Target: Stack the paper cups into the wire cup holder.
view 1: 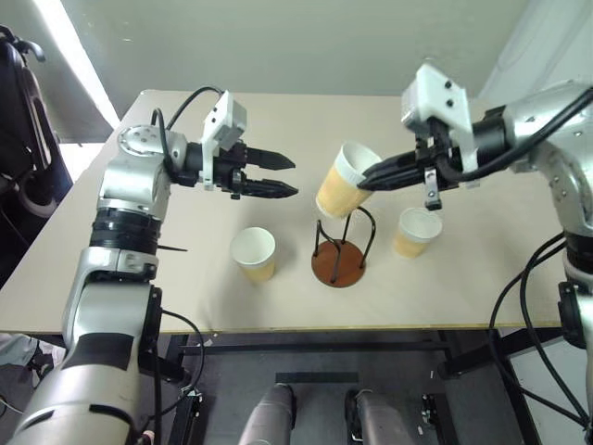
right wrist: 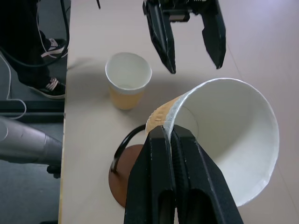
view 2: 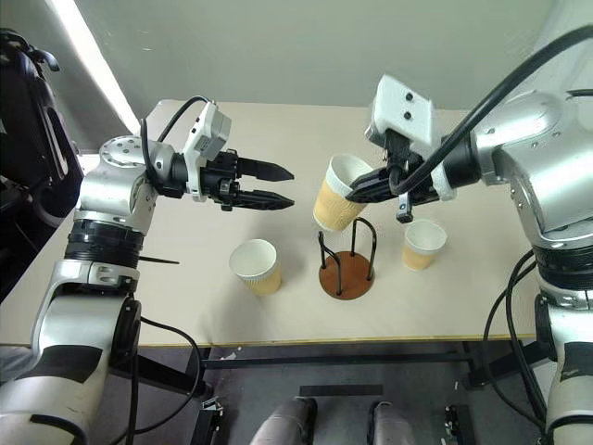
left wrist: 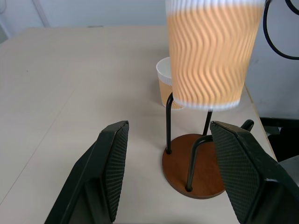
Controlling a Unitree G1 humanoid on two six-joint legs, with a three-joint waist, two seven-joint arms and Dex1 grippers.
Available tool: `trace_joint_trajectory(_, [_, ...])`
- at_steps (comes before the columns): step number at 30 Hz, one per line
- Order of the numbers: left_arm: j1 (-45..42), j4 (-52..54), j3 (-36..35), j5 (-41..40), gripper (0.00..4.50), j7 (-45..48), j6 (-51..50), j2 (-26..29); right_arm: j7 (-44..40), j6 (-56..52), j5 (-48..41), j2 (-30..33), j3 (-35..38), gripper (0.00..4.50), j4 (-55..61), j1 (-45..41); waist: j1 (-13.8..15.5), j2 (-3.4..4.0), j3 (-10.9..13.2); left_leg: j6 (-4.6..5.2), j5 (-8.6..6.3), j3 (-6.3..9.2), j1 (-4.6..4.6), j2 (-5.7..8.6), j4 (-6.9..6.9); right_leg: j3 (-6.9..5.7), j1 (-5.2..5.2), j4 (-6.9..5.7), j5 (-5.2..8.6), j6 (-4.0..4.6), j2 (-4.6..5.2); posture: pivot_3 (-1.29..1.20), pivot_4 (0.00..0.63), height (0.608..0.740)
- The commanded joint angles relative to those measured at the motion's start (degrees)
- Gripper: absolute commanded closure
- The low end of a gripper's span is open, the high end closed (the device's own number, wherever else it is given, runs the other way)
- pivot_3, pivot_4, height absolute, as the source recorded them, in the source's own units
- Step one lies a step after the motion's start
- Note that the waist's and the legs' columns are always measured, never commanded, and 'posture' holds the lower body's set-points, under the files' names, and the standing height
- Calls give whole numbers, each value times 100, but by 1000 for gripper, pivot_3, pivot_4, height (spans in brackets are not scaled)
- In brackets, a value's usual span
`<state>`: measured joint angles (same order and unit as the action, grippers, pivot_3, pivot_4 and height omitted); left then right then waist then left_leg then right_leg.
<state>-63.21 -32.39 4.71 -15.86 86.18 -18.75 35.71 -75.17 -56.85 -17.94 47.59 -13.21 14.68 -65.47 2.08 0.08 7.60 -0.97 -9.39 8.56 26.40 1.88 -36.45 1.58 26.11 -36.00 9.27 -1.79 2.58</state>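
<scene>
Next, my right gripper lets go of the tan paper cup so that it leans on the black loops (view 1: 354,222) (right wrist: 158,155) above the reddish-brown base.
My right gripper (view 1: 367,176) is shut on the white rim of a tan ribbed paper cup (view 1: 345,182). It holds the cup tilted in the air just above the wire cup holder (view 1: 341,248), whose black loops rise from a round reddish-brown base (left wrist: 196,165). In the right wrist view the fingertips (right wrist: 164,135) pinch the cup's wall (right wrist: 229,140). My left gripper (view 1: 283,176) hangs open to the left of the held cup, with nothing between its fingers (left wrist: 112,168). A second paper cup (view 1: 254,253) stands upright left of the holder. A third cup (view 1: 417,232) stands to its right.
The light table (view 1: 111,278) reaches well past the cups on the left and at the back. Its front edge (view 1: 278,327) runs just below the holder. A dark bag or chair (view 1: 18,102) stands off the table's left side.
</scene>
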Motion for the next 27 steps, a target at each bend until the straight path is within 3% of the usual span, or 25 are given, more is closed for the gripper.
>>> trace_joint_trajectory(1, [-62, 241, -66, -25, 1513, 25, 18, 107, 13, 266, -8, 160, 0, 4456, -8, 14, 0, 0, 0, 1, -1, -1, 0, -1, 0, 0, 0, 2, 0, -1, 0, 0, 150, 740])
trace_joint_trajectory(23, [-27, 149, -57, 20, 1513, -62, 183, 80, 85, 229, -342, 421, -265, 4456, 699, 554, -4, -1, -1, 11, 5, -4, 0, -1, -1, 2, -2, 3, -4, -9, 0, 0, 150, 740])
trace_joint_trajectory(27, [-25, 129, -63, 27, 1513, -90, 199, 81, 222, 309, -297, 359, -338, 3599, 738, 638, -4, -1, -1, 13, 7, -4, 0, -1, -2, 2, -2, 2, -6, -11, 0, 0, 150, 740])
